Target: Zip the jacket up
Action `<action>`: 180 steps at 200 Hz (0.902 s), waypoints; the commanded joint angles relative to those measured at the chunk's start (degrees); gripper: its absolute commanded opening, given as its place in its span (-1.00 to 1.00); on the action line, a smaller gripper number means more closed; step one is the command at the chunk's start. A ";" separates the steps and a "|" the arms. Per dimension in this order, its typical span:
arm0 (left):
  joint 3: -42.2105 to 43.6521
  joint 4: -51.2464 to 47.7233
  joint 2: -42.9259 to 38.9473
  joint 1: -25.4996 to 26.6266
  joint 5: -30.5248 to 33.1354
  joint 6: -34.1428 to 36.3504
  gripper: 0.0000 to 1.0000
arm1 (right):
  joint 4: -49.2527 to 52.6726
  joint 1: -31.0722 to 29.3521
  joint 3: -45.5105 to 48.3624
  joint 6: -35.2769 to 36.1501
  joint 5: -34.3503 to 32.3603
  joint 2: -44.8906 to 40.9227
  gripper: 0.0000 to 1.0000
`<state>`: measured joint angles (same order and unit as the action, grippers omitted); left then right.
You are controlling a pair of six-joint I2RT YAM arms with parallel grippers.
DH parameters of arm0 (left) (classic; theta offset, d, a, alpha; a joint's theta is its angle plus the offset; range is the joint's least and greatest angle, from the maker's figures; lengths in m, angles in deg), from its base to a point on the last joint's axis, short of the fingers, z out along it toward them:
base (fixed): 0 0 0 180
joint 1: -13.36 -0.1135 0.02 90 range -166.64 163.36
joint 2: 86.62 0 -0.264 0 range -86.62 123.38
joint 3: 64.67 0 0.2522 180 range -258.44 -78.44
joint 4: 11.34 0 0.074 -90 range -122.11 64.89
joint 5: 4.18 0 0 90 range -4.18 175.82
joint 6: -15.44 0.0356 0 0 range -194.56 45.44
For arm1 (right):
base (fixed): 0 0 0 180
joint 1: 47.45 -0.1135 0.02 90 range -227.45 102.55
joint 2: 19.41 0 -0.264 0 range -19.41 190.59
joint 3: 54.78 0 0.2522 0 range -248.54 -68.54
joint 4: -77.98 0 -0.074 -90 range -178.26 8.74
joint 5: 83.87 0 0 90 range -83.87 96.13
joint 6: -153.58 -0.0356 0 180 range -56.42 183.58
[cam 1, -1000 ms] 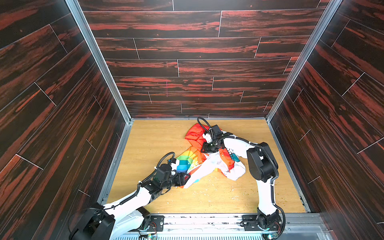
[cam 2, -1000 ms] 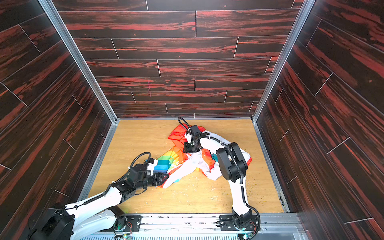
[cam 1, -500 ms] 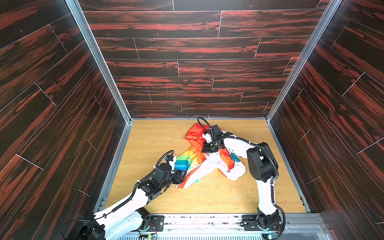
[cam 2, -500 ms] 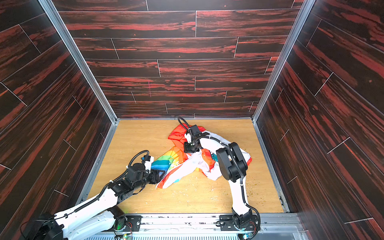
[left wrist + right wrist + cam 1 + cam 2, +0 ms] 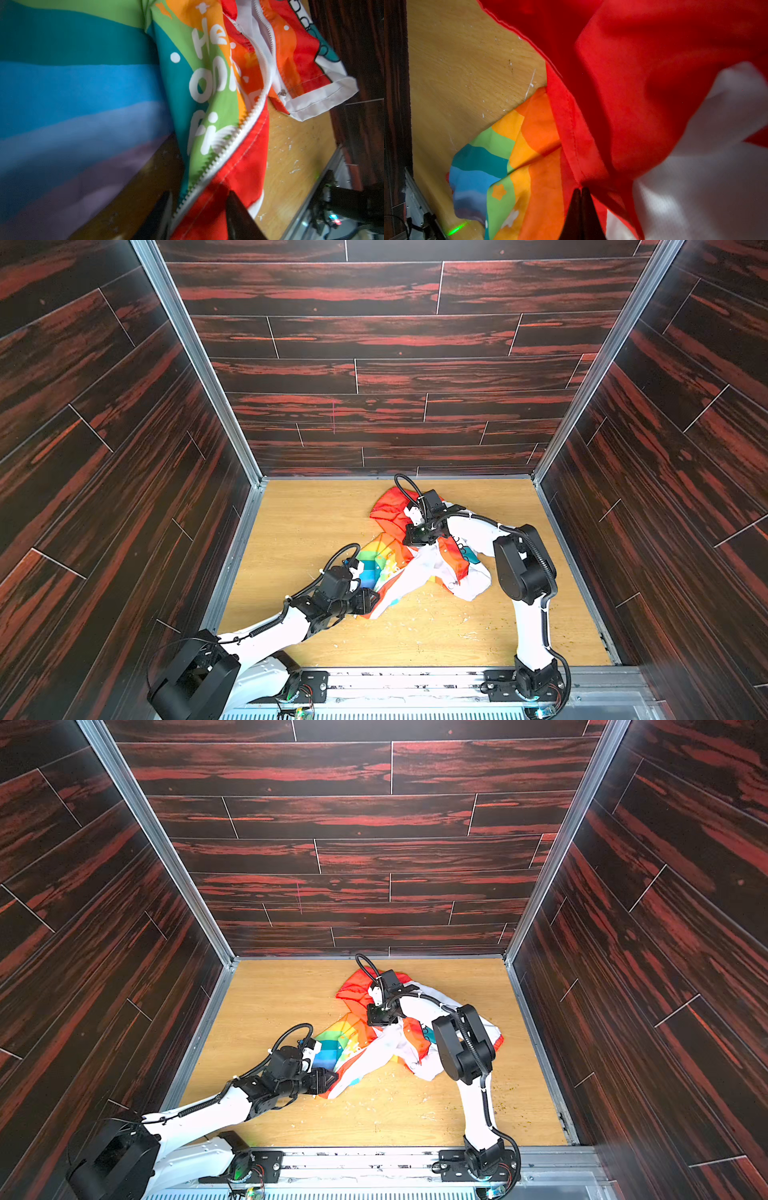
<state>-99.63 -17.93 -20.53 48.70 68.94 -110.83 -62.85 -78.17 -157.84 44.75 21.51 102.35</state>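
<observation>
The rainbow front panel lies bunched, and its zipper row slants away from the other row. So next my left gripper takes its hem end [image 5: 371, 616] and swings it across.
The jacket [image 5: 419, 572] lies crumpled on the wooden floor in both top views, with its rainbow half toward the left arm, its white half under the right arm and its orange-red hood [image 5: 388, 510] at the back. My left gripper [image 5: 200, 199] is open, its jaws standing either side of the bottom hem, where the white zipper [image 5: 255, 110] teeth and red trim pass between them. Farther up, the two zipper rows lie apart. My right gripper [image 5: 581, 189] is shut, pinching red fabric at the neck, below the hood. In the top views the left gripper [image 5: 372, 600] is at the hem and the right gripper [image 5: 376, 1020] at the neck.
Dark wood-patterned walls [image 5: 124, 489] close in the floor [image 5: 316, 526] on three sides. A metal rail [image 5: 415, 680] with both arm bases runs along the front. The right arm's elbow [image 5: 521, 568] hangs over the jacket's white half. White flecks dot the floor.
My left gripper pulled back a little, then pushed forward onto the hem, and its jaws narrowed. The right gripper's jaws closed at the neck; that arm stayed in place.
</observation>
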 commanded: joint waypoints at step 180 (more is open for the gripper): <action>0.01 -1.06 -0.25 0.44 -3.27 3.53 0.04 | 7.79 0.10 -5.25 7.84 -8.54 3.04 0.25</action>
<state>-99.39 -20.72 -23.24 49.00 67.59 -109.35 -55.70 -78.17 -162.93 50.83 13.68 102.37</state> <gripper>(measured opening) 0.519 0.627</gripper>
